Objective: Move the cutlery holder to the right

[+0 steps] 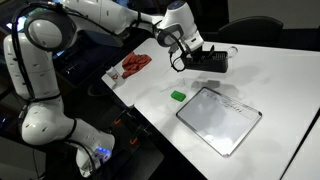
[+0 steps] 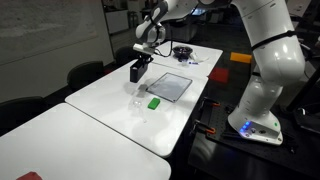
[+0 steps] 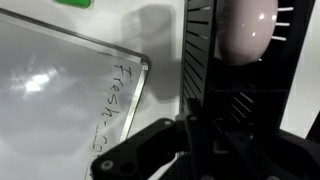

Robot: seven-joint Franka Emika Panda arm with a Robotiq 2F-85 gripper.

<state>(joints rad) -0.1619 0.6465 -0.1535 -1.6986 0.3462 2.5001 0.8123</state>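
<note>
I should release the cutlery holder on the white table (image 1: pixel 239 83) just beyond the whiteboard's far edge.
The cutlery holder (image 1: pixel 212 62) is a small black box with slatted walls. It hangs tilted above the white table in both exterior views (image 2: pixel 136 71). My gripper (image 1: pixel 184 60) is shut on one of its walls and holds it off the table (image 2: pixel 141 60). In the wrist view the holder's black wall (image 3: pixel 210 60) fills the right side, with a light spoon-like utensil (image 3: pixel 248 30) inside. The gripper's fingers (image 3: pixel 190 125) clamp the wall at the bottom of that view.
A whiteboard (image 1: pixel 218 118) (image 2: pixel 172 86) (image 3: pixel 60 90) lies flat on the white table (image 1: pixel 270 70) below the gripper. A small green block (image 1: pixel 178 96) (image 2: pixel 154 102) (image 3: pixel 72 3) sits beside it. A red cloth-like heap (image 1: pixel 135 66) lies at the table's edge. A dark round object (image 2: pixel 183 53) stands farther back.
</note>
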